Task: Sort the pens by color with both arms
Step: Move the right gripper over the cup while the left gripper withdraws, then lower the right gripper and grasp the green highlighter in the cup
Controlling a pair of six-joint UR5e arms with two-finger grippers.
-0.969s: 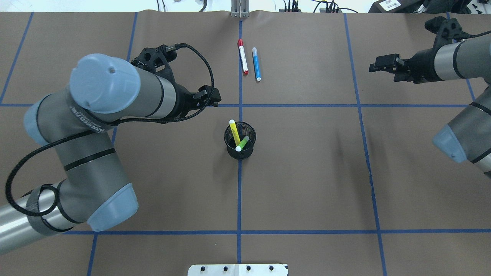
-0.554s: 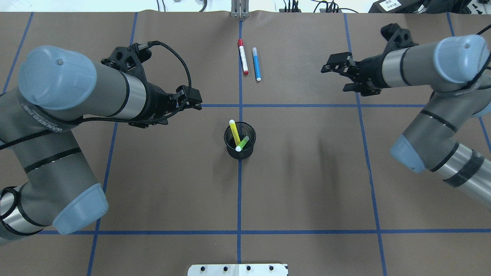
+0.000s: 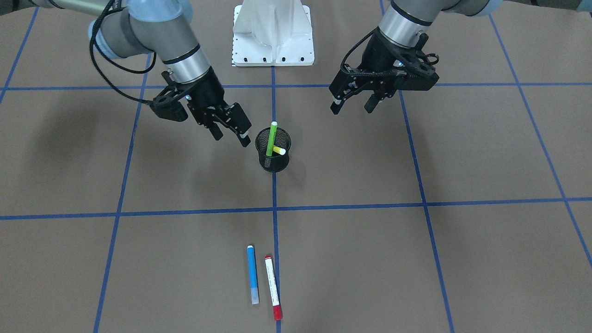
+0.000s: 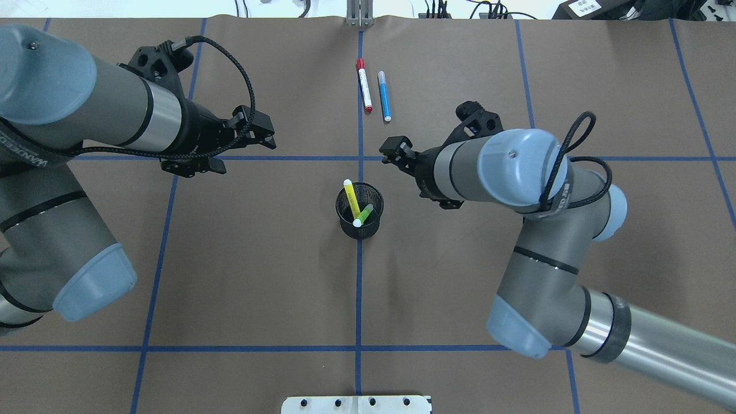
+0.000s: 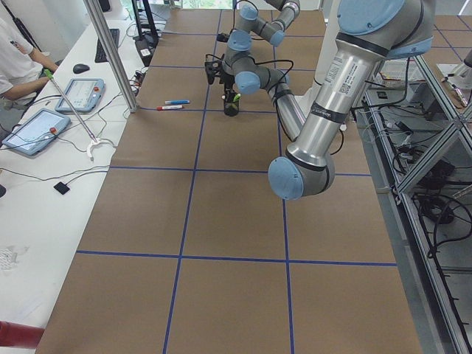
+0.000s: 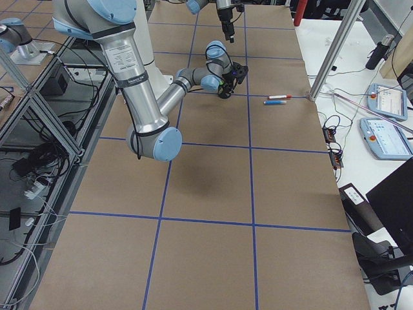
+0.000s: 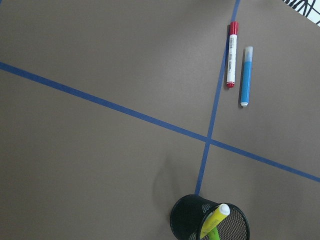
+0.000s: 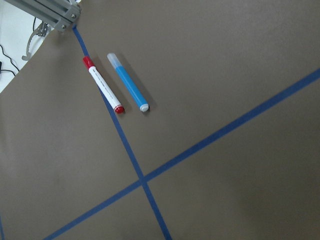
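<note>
My right gripper needs to grab the upper end (image 3: 273,125) of the lime green pen, where it pokes up out of the black mesh cup.
A black mesh cup (image 4: 345,228) stands at the table's middle and holds the yellow pen (image 4: 350,195) and the lime green pen (image 4: 365,211). The white pen with red ends (image 4: 364,85) and the blue pen (image 4: 384,96) lie side by side on the far part of the table. My left gripper (image 4: 261,129) is open and empty, left of the cup. My right gripper (image 4: 394,150) is open and empty, just beyond the cup's right side. In the front-facing view the right gripper (image 3: 230,135) hangs close beside the cup (image 3: 275,163), and the left gripper (image 3: 351,107) is farther off.
The table is covered in brown paper with a blue tape grid. The white pedestal base (image 3: 273,32) stands at the robot's edge. A grey metal post (image 4: 359,14) stands at the far edge, behind the two lying pens.
My right arm has swung in from the far right to just beside the cup. My left arm has drawn back to the left, away from the cup. The pens have not moved.
</note>
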